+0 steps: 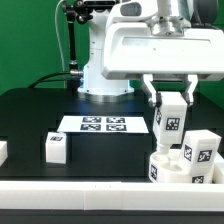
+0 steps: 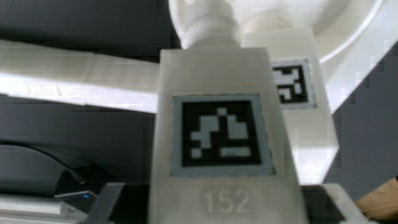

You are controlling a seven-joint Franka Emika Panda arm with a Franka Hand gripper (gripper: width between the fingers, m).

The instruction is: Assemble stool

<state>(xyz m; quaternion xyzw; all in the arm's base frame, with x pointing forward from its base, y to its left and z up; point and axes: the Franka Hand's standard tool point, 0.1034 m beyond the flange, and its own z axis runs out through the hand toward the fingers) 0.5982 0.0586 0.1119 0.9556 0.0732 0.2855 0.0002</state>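
Observation:
I need to let go of the white leg on the round seat (image 1: 159, 153) next to the standing leg.
My gripper (image 1: 170, 108) is shut on a white blocky stool leg (image 1: 170, 122) and holds it upright just above the round seat (image 1: 176, 160) at the exterior view's front right. A second leg (image 1: 203, 152) stands upright on the seat, right beside the held one. A third leg (image 1: 55, 148) lies loose on the black table to the left. In the wrist view the held leg (image 2: 222, 120) fills the middle, its tag facing the camera, with a finger (image 2: 111, 200) on each side of it. The seat (image 2: 107, 75) and another tag (image 2: 294, 85) show behind it.
The marker board (image 1: 103, 125) lies flat in the middle of the table, in front of the robot's base (image 1: 105, 75). A long white rail (image 1: 90, 195) runs along the front edge. A small white piece (image 1: 3, 151) shows at the left edge.

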